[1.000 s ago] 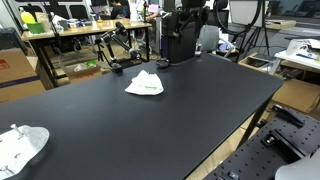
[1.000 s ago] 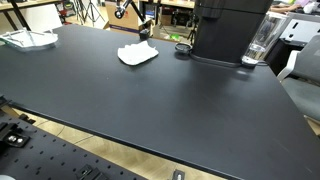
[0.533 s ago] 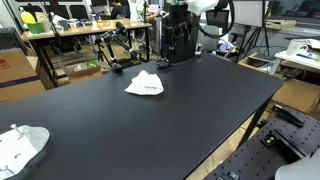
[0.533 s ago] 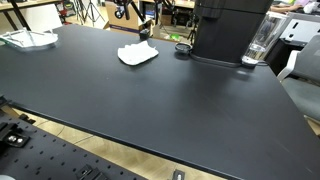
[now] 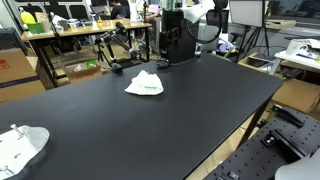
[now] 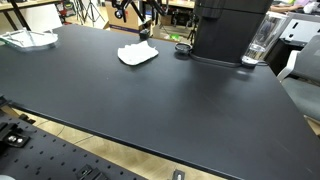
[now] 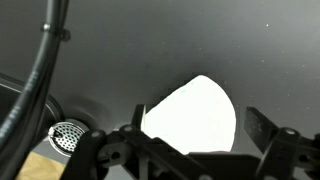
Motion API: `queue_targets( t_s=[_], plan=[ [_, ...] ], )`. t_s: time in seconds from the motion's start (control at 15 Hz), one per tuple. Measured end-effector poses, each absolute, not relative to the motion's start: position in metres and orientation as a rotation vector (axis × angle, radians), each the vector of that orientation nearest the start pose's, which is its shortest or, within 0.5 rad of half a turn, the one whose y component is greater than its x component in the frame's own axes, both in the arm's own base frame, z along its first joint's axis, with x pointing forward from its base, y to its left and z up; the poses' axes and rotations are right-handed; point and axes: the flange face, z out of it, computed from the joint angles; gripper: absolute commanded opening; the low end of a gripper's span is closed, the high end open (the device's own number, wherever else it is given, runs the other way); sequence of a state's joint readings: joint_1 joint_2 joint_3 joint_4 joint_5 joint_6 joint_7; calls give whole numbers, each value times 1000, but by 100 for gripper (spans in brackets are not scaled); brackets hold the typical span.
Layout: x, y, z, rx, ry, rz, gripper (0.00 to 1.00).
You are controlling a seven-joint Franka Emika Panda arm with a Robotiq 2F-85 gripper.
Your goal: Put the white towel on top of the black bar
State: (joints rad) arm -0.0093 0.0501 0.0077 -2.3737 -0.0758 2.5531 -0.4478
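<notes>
My gripper is to move next. It should go down to the middle of the white towel (image 5: 147, 82) (image 7: 194, 118) near the tall black box and close there.
The white towel (image 5: 145, 84) lies crumpled on the black table (image 5: 190, 110), near its far edge; it also shows in an exterior view (image 6: 138, 54). A black bar-like stand (image 5: 118, 55) rises at the table's far edge behind the towel. My gripper (image 5: 172, 18) hangs high above the far edge, next to a black box, up and to the right of the towel. In the wrist view my gripper (image 7: 200, 128) is open and empty, with the towel (image 7: 195, 110) below, showing between the two fingers.
A tall black box (image 6: 228, 30) stands near the towel, with a clear cup (image 6: 258, 45) beside it and a small round mesh disc (image 7: 65, 135) at its foot. A plastic tray (image 5: 20, 145) lies at the table's left end. Cluttered desks stand behind.
The arm has swung leftward along the far edge in the exterior view, bringing the gripper closer above the towel. The towel has not moved.
</notes>
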Motion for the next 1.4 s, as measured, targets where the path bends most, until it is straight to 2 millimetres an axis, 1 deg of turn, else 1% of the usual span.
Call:
queue_targets(
  t_s=[0.27,0.33,0.47,0.6,0.73,0.93,1.13,1.4],
  plan=[
    [531,25,275,-2958,-1140,-211,100],
    [536,29,265,-2933,-1196,-207,100],
    [548,34,247,-2917,-1253,-200,100],
    [559,31,231,-2940,-1265,-211,100],
    [568,26,216,-2980,-1236,-226,100],
    [577,22,198,-3027,-1199,-223,100],
    [582,26,186,-3047,-1187,-209,100],
    [585,36,175,-3049,-1190,-187,100]
  ],
)
